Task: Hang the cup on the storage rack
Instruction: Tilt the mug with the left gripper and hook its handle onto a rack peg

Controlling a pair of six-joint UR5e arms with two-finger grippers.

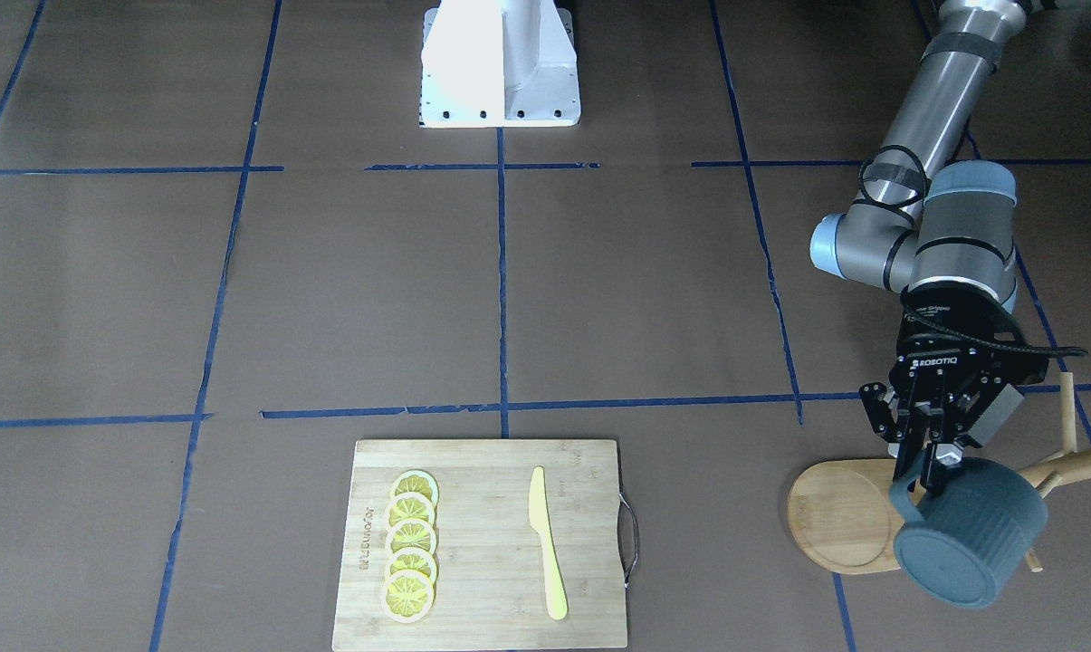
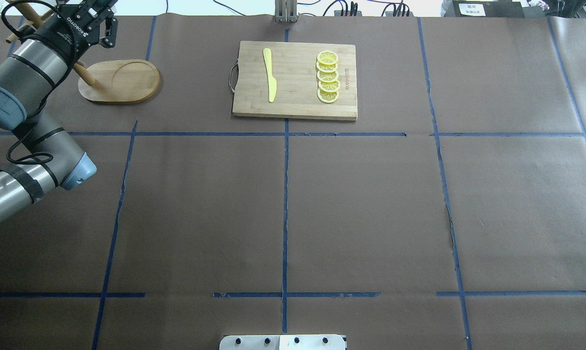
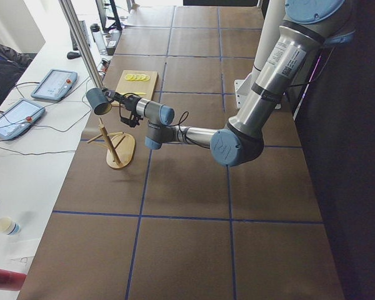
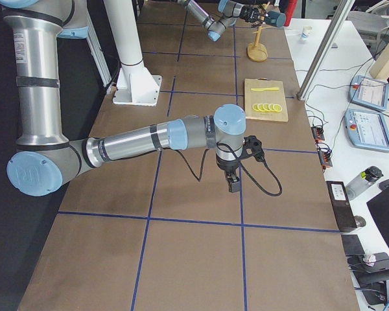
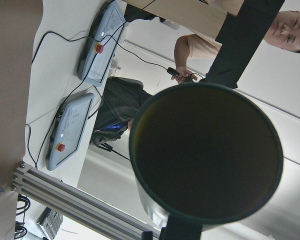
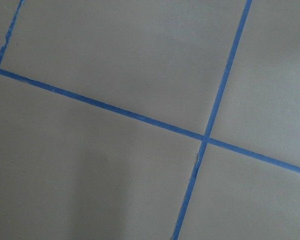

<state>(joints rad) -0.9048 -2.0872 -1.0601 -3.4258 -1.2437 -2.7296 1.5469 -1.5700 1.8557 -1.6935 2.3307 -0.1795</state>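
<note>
Next, my left gripper releases the cup, tipped in the air over the rack, on the storage rack's short angled peg [image 1: 1015, 509], just beyond the rack's oval base.
My left gripper [image 1: 930, 462] is shut on the dark blue-grey ribbed cup [image 1: 971, 534], clamped at its handle side. It holds the cup tipped on its side in the air, over the storage rack's oval base [image 1: 839, 516] and beside its angled pegs [image 1: 1084, 460]. In the exterior left view the cup [image 3: 100, 101] hangs above the rack's top [image 3: 115, 145]. The left wrist view is filled by the cup's dark mouth [image 5: 205, 155]. In the overhead view the rack base [image 2: 120, 80] shows and the cup is out of view. My right gripper [image 4: 233, 184] hangs high over bare table, open.
A bamboo cutting board [image 1: 482, 552] with lemon slices [image 1: 411, 543] and a yellow knife [image 1: 545, 543] lies at the table's far edge, mid-table. The robot's white base [image 1: 500, 63] stands opposite. Control tablets [image 3: 34, 100] and a person [image 5: 290, 27] are beyond the rack-side edge.
</note>
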